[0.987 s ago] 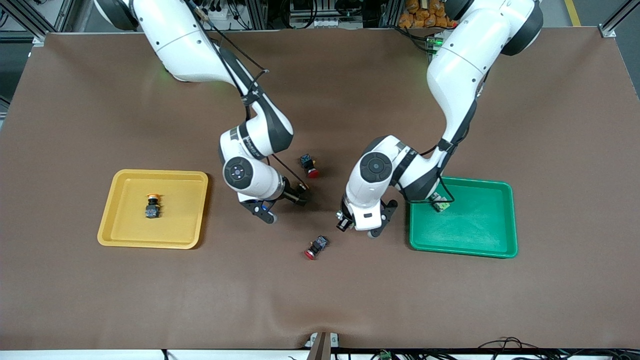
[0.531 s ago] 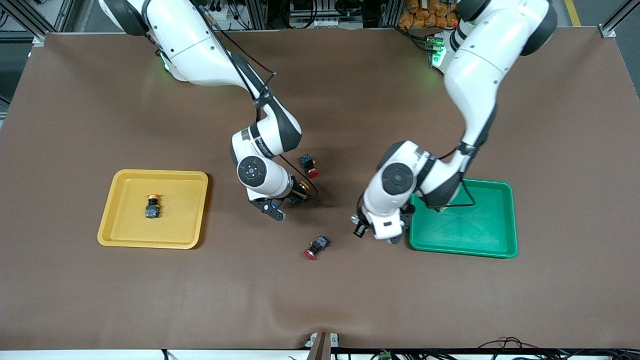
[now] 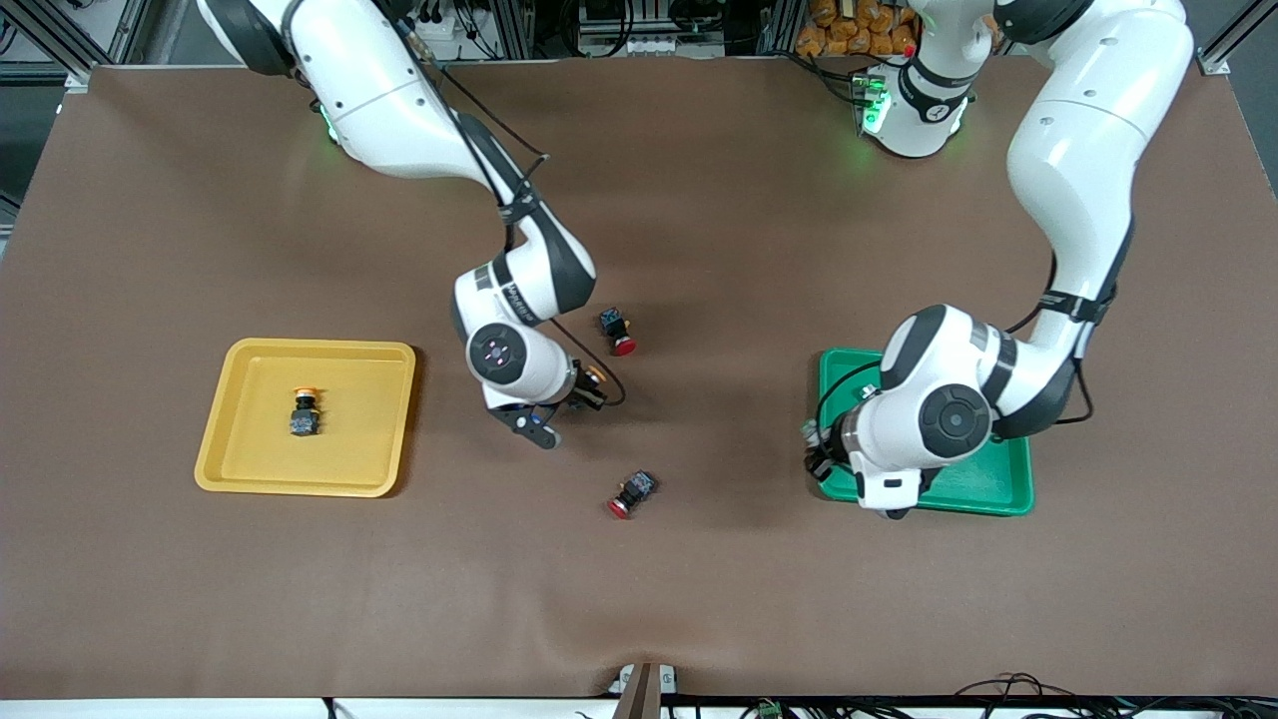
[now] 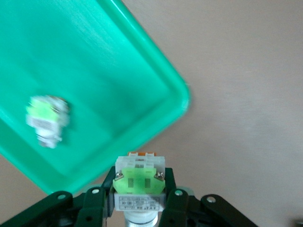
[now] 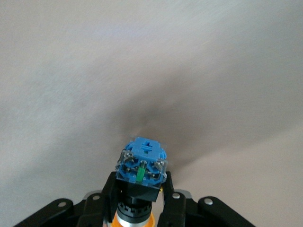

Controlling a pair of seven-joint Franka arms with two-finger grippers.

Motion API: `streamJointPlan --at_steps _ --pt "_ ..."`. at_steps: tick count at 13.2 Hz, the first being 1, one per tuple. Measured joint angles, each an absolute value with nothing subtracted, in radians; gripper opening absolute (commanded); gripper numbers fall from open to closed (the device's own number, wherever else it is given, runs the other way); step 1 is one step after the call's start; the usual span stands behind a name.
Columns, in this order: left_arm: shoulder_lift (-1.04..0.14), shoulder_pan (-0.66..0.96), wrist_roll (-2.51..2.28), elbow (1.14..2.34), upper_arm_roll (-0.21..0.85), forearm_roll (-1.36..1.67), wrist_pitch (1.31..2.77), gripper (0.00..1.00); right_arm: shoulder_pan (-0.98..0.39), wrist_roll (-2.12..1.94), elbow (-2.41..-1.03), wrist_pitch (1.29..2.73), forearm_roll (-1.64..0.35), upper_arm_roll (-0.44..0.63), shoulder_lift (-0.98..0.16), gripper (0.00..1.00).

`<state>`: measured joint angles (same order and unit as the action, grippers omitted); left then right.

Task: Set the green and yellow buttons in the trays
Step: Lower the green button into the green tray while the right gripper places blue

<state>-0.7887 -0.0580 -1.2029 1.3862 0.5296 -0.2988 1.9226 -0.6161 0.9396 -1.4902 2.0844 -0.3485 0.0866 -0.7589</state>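
The robot's left gripper should put the green button down near the middle of the green tray [image 3: 953, 418] [image 4: 15, 49], beside the second green button. The held button is now still over the table, just outside the tray's short side.
My left gripper [image 4: 140, 180] is shut on a pale green-ended button [image 4: 139, 177] and holds it over the table, just outside the short side of the green tray [image 4: 104, 61] that is toward the table's middle. A second green button [image 4: 47, 120] lies inside that tray. In the front view the left hand [image 3: 821, 444] covers much of the green tray [image 3: 998, 484]. My right gripper [image 5: 139, 184] is shut on a black yellow-capped button [image 5: 141, 165], low over the mat near the middle [image 3: 589, 384]. Another yellow button [image 3: 305, 411] lies in the yellow tray [image 3: 354, 439].
Two red-capped black switches lie on the brown mat, one [image 3: 617, 332] beside the right gripper toward the robots' bases, the other [image 3: 631, 493] nearer to the front camera between the two trays.
My left arm has swung from the table's middle to the green tray's short side, carrying the green button. The right gripper has closed on the yellow button and barely shifted.
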Motion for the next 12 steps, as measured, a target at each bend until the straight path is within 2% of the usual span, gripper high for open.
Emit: streamJointPlan --at_steps 2,5,10,11,12 --pt "-0.762 -0.087 -1.126 1.436 0.53 -0.355 1.898 0.0 -0.582 0.92 -1.43 1.923 -0.324 0.137 -0.732 0.0" --pt "-0.7 -0.17 -0.987 1.542 0.53 -0.381 1.907 0.0 -0.519 0.745 -1.416 1.81 -0.294 0.209 -0.68 0.0" --pt "-0.575 -0.318 -0.788 1.742 0.531 -0.389 2.043 0.0 -0.359 0.411 -1.465 1.802 -0.289 0.225 -0.667 0.0" --pt "-0.562 -0.345 -0.754 1.775 0.531 -0.389 2.078 0.02 -0.33 0.324 -1.489 1.818 -0.289 0.226 -0.667 0.0" --pt "-0.555 -0.37 -0.725 1.809 0.531 -0.389 2.126 0.12 -0.301 0.236 -1.518 1.845 -0.289 0.227 -0.667 0.0"
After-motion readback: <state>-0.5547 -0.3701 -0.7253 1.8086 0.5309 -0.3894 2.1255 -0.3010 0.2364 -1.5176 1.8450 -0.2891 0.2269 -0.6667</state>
